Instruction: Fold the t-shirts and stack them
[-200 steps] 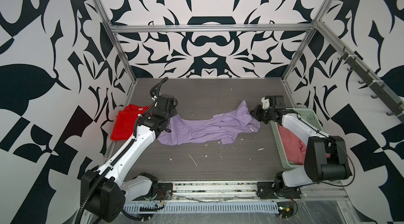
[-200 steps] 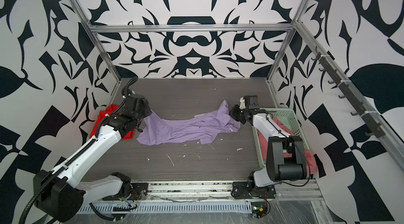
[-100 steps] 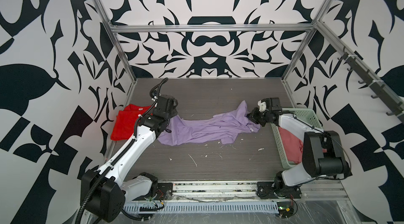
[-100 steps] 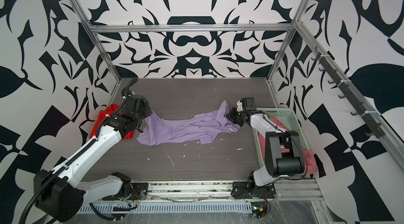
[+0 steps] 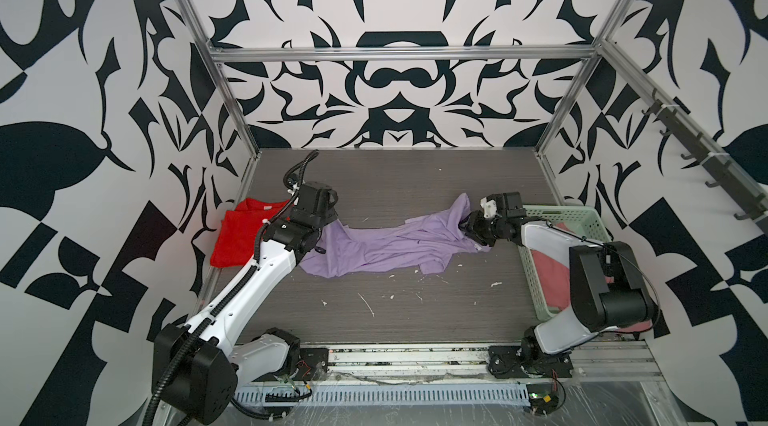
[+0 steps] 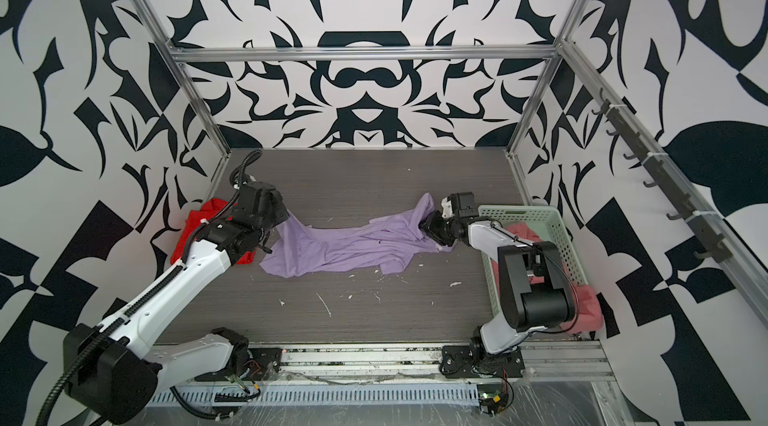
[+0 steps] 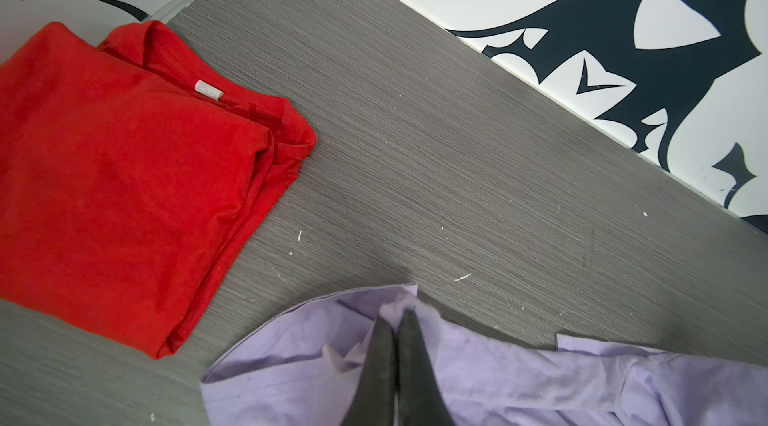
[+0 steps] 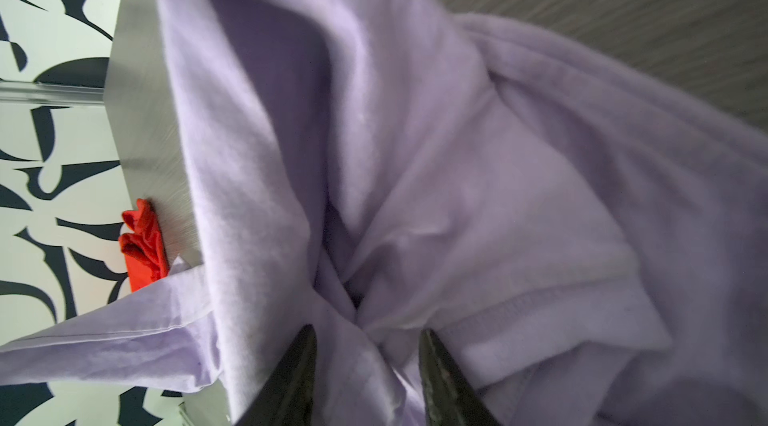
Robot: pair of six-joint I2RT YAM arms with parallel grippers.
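I should back off, shift over and pinch that fold squarely (image 8: 276, 318) with my right gripper, because the lilac t-shirt's raised fold lies partly outside its open fingers.
The lilac t-shirt (image 5: 386, 253) (image 6: 345, 249) lies crumpled and stretched across the middle of the table. My left gripper (image 7: 398, 313) (image 5: 328, 222) is shut on a fold at its left end. At its right end, my right gripper (image 8: 368, 330) (image 5: 467, 228) has its jaws parted, and bunched lilac cloth (image 8: 457, 153) lies loosely between them. A red t-shirt (image 5: 241, 236) (image 7: 116, 178) lies folded at the table's left edge, beside my left arm. A salmon pink t-shirt (image 5: 548, 274) (image 6: 590, 303) sits in the basket, partly hidden by my right arm.
A pale green perforated basket (image 5: 557, 211) (image 6: 515, 211) stands along the right edge of the table, with pink cloth hanging over its near corner. Small white scraps (image 5: 368, 305) dot the grey table in front of the lilac shirt. Patterned walls close in three sides.
My right gripper has gone from shut to open and shifted left, lower over the lilac shirt's right end. The left gripper and the red shirt have not moved.
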